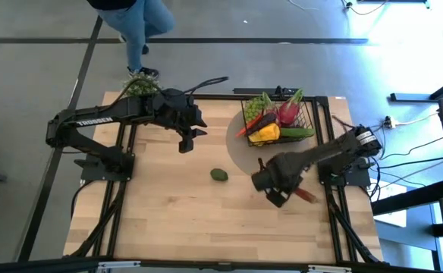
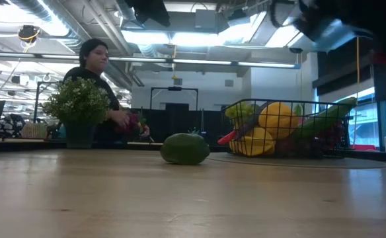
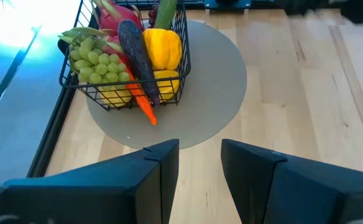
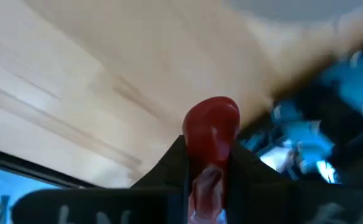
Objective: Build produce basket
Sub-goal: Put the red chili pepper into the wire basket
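My right gripper is going to let go of the red chili in the basket [image 1: 298,124], between the pink dragon fruit and the green cucumber.
The black wire basket [image 1: 279,115] stands on a round grey mat [image 1: 240,144] at the table's far right, filled with produce: green grapes [image 3: 97,62], a yellow pepper [image 3: 163,46], a pink dragon fruit [image 1: 290,111], an eggplant and a carrot. A green avocado [image 1: 219,175] lies on the bare wood near the table's middle. My right gripper [image 1: 276,197] is up over the table's right side, shut on a red chili [image 1: 306,196]. My left gripper [image 1: 187,141] hangs open above the table, left of the basket, with nothing between its fingers [image 3: 163,163]. My right gripper pinches the red chili between its two fingers, and one rounded end [image 4: 212,127] sticks out past the fingertips. The fingers come from above, slanting down. The chili is lifted clear of the table, and its other end [image 1: 309,197] juts out sideways toward the right edge.
A small bushy potted plant [image 1: 139,85] stands at the table's far left corner. A person [image 2: 95,66] is beyond the far edge. Bare wood lies across the near half of the table [image 1: 191,227].
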Controlling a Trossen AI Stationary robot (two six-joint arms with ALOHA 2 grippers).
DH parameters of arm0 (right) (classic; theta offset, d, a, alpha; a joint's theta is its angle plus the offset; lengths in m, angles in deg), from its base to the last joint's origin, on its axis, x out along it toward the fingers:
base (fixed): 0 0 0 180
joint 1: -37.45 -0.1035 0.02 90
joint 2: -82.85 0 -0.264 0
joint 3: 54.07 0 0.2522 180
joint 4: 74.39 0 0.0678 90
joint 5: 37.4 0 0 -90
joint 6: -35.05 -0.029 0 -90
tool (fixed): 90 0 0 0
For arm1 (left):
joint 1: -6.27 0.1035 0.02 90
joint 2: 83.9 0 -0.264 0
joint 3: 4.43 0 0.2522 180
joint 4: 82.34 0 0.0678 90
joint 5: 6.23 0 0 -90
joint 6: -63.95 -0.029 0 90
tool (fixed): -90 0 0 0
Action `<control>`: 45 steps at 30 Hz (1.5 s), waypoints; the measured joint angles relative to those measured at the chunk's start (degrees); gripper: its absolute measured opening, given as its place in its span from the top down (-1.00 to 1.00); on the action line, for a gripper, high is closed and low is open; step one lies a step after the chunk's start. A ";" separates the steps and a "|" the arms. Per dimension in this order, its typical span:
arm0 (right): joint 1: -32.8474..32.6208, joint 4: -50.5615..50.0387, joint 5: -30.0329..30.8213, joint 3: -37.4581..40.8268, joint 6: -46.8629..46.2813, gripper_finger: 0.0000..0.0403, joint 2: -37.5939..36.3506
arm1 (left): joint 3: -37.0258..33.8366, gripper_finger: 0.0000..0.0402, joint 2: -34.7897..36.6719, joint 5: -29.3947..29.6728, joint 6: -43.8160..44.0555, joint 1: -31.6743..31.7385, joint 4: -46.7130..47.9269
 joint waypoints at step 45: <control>58.93 -0.40 21.54 -9.60 59.18 0.78 8.80 | 0.07 0.46 0.00 0.51 6.60 3.47 0.57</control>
